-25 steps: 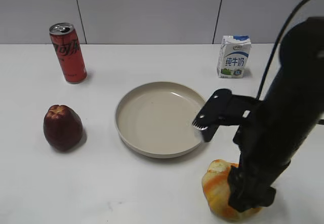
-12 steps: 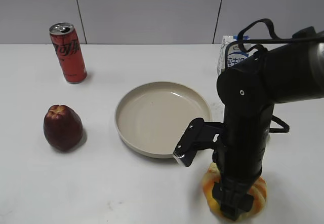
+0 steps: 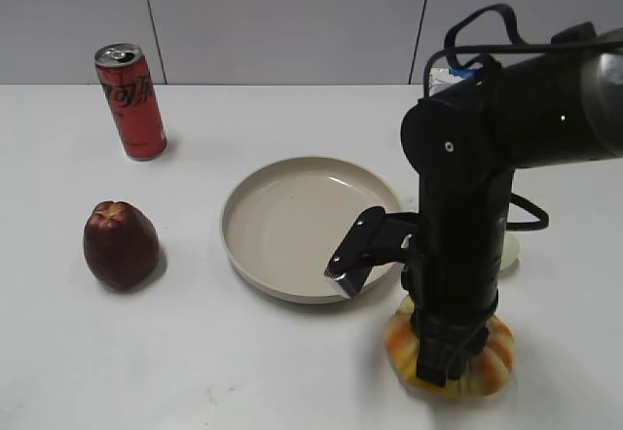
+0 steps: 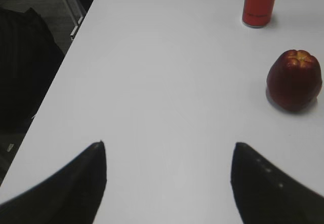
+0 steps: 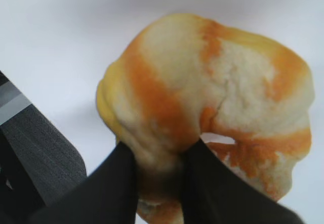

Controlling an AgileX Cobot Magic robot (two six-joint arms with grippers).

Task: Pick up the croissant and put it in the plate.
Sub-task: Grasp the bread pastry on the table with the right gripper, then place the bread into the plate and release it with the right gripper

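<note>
Next, I open my right gripper and let the croissant, still low just in front of the plate, go around the middle of the empty beige plate (image 3: 325, 228).
The croissant (image 3: 493, 350), lumpy with orange and pale yellow stripes, is held just above the table's front right, just in front of the plate's near right rim. My right gripper (image 3: 444, 364) points straight down onto it. In the right wrist view both black fingers (image 5: 159, 147) are shut on one lobe of the croissant (image 5: 228, 77). The wide beige plate (image 3: 255, 189) stands in the middle and holds nothing. My left gripper (image 4: 169, 155) is open and empty over bare table; it does not show in the exterior view.
A dark red fruit (image 3: 120, 243) stands left of the plate and also shows in the left wrist view (image 4: 293, 79). A red can (image 3: 130, 99) stands at the back left. A milk carton (image 3: 446, 75) is mostly hidden behind my right arm. A small pale round object (image 3: 509, 250) lies right of the arm.
My right arm has swung in from the right and stands upright over the croissant. The croissant has shifted slightly and turned between the fingers. The plate, fruit and can have not moved.
</note>
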